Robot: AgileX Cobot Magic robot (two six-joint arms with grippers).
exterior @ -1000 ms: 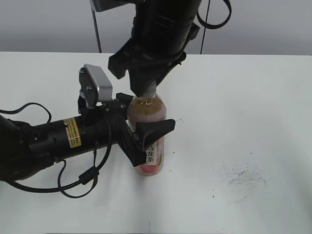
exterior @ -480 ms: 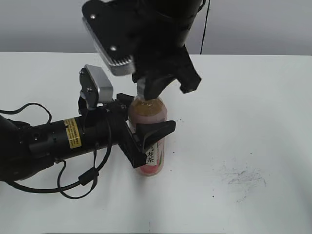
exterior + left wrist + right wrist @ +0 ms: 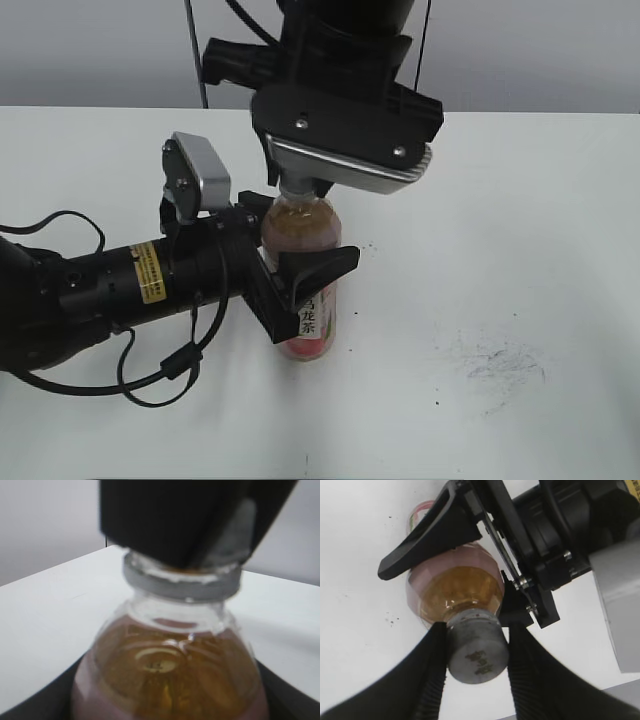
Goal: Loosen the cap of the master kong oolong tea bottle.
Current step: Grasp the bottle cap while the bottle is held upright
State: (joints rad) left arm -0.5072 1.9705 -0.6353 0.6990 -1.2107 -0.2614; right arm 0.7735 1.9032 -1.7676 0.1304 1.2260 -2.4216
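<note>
My right gripper is wound far round on the seated bottle cap, so it should open, turn back and retake the grey-white cap (image 3: 477, 652).
The master kong oolong tea bottle (image 3: 309, 300) stands upright on the white table, amber tea inside, pink-and-white label with black characters. My left gripper (image 3: 300, 270) is shut on the bottle's body from the left; the bottle's shoulder (image 3: 170, 675) fills the left wrist view. My right gripper (image 3: 300, 185) comes down from above and is shut on the cap (image 3: 476, 652), a grey-white round cap with a faint mark on top, one finger on each side. In the left wrist view the cap (image 3: 180, 582) shows only as a grey ring under the black fingers.
The white table (image 3: 500, 250) runs out to the right with dark scuff marks (image 3: 495, 365) at the front right. The left arm's black body and cables (image 3: 100, 300) lie across the table's left side. A grey wall stands behind.
The right wrist has turned about the bottle's neck while staying on the cap; its camera housing has swung round to the front. The bottle and the left arm have not moved.
</note>
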